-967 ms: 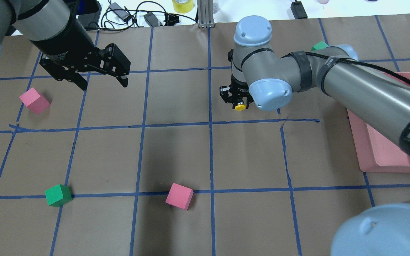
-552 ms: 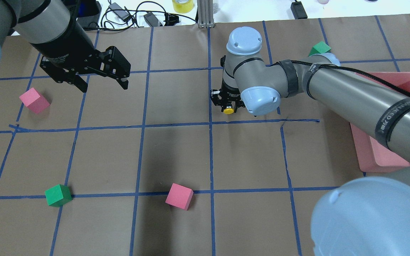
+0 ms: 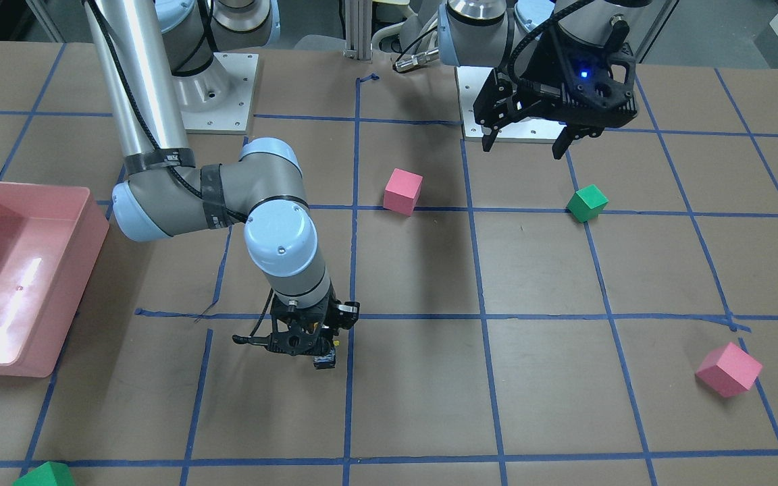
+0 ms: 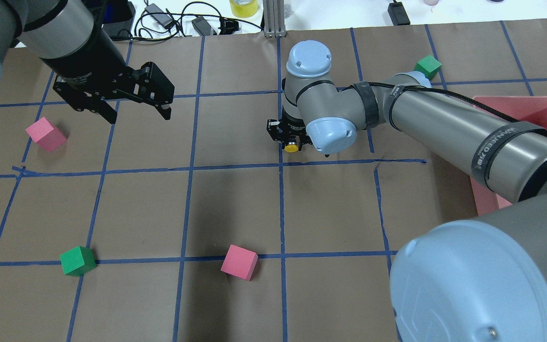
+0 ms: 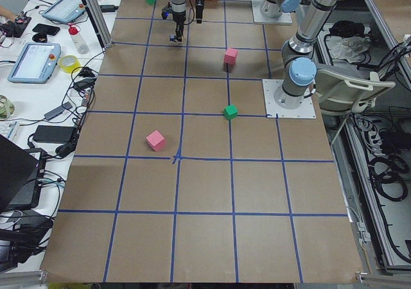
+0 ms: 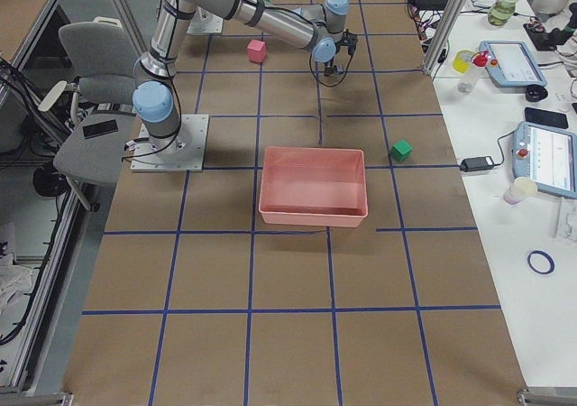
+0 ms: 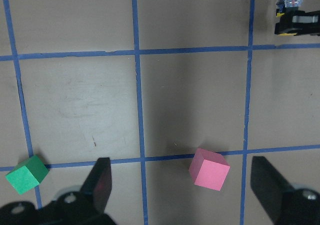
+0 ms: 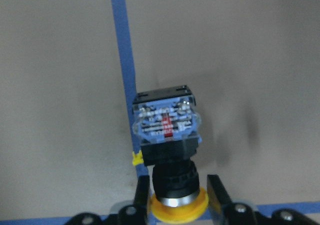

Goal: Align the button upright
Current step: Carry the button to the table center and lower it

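Observation:
The robot's right gripper will release the button just past the blue tape line [image 3: 365, 355] [image 8: 109, 130] beside it, away from the pink bin.
The button [image 8: 167, 130] has a yellow cap [image 4: 292, 147], a black body and a greyish contact block [image 3: 323, 362]. My right gripper [image 4: 290, 141] is shut on it at the black neck just under the cap, with fingers [image 8: 216, 190] on both sides. The contact block points away from the gripper towards the table, just above a blue tape line; I cannot tell whether it touches. The button also shows in the left wrist view [image 7: 292, 17]. My left gripper [image 4: 136, 110] is open and empty, well above the table at the far left.
Pink cubes [image 4: 45, 134] [image 4: 239, 262] and green cubes [image 4: 78, 261] [image 4: 428, 66] lie scattered on the brown paper. A pink bin [image 4: 515, 100] stands at the right edge. Cables and tape lie beyond the table's far edge.
My right arm has moved left with the button in its gripper, towards the vertical tape line. The left gripper has hardly moved and stays open.

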Controlling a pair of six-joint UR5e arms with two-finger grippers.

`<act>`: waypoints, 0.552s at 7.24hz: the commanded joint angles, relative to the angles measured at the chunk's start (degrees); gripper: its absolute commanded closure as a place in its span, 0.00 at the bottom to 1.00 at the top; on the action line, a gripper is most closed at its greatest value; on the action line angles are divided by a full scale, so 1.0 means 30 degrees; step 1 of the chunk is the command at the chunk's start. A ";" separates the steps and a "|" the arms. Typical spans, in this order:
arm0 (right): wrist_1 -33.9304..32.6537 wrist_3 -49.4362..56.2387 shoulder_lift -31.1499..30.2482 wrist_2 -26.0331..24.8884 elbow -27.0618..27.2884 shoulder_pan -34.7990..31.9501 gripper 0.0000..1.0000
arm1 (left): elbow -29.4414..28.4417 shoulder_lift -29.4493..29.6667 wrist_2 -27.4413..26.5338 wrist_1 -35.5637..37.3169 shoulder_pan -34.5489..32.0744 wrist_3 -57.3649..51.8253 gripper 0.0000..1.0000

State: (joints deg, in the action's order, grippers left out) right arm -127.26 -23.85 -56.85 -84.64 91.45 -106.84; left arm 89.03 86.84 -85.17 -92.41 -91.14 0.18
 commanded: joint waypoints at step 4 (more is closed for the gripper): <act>0.0055 -0.1484 0.0550 0.0295 -0.0747 -0.0889 1.00 | 0.0001 -0.0001 0.0000 -0.0017 0.0000 0.0000 0.00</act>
State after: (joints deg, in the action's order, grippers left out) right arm -127.14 -27.61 -55.48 -83.94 89.63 -108.84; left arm 89.03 86.84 -85.17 -92.46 -91.14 0.18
